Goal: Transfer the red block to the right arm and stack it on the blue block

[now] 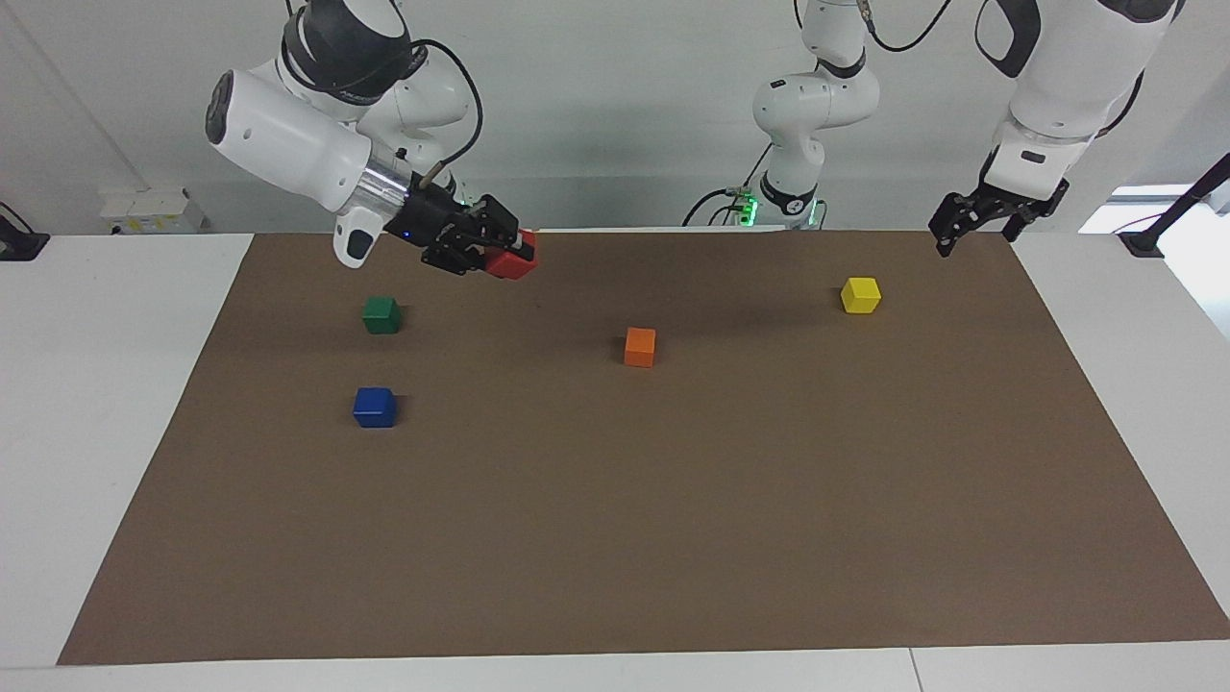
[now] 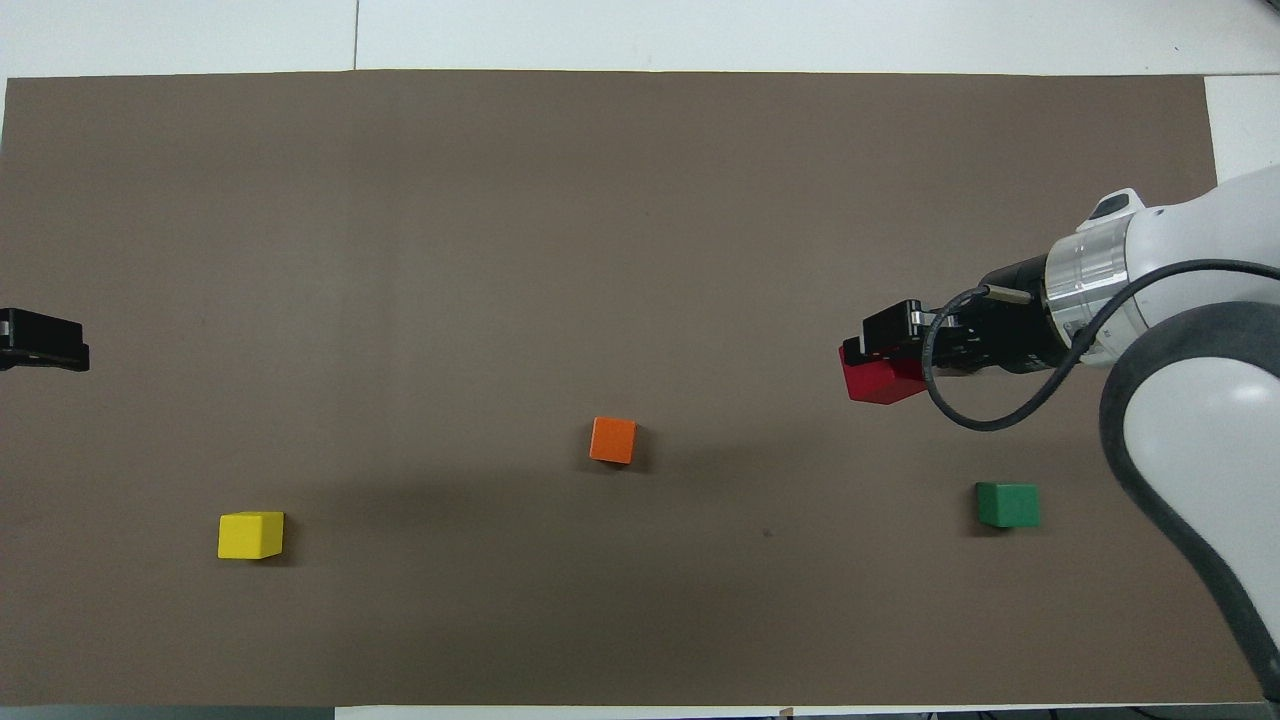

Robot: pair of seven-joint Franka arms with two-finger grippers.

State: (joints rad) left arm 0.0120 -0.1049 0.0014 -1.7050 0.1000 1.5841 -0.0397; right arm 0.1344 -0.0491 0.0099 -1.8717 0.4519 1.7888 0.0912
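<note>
My right gripper needs to let go of the red block on top of the blue block [image 2: 1000,340], straight beyond the green block.
My right gripper [image 1: 502,252] is shut on the red block [image 1: 511,263] and holds it in the air over the brown mat at the right arm's end. It also shows in the overhead view [image 2: 885,352] with the red block [image 2: 880,382] in it. The blue block [image 1: 374,407] sits on the mat, farther from the robots than the green block [image 1: 381,314]. In the overhead view the right wrist hides the blue block. My left gripper [image 1: 975,231] is open and empty, raised over the mat's edge at the left arm's end; its tip shows in the overhead view [image 2: 45,342].
An orange block [image 1: 640,346] lies near the mat's middle [image 2: 613,440]. A yellow block [image 1: 860,295] lies toward the left arm's end [image 2: 250,534]. The green block also shows in the overhead view [image 2: 1007,505]. The brown mat [image 1: 673,538] covers most of the white table.
</note>
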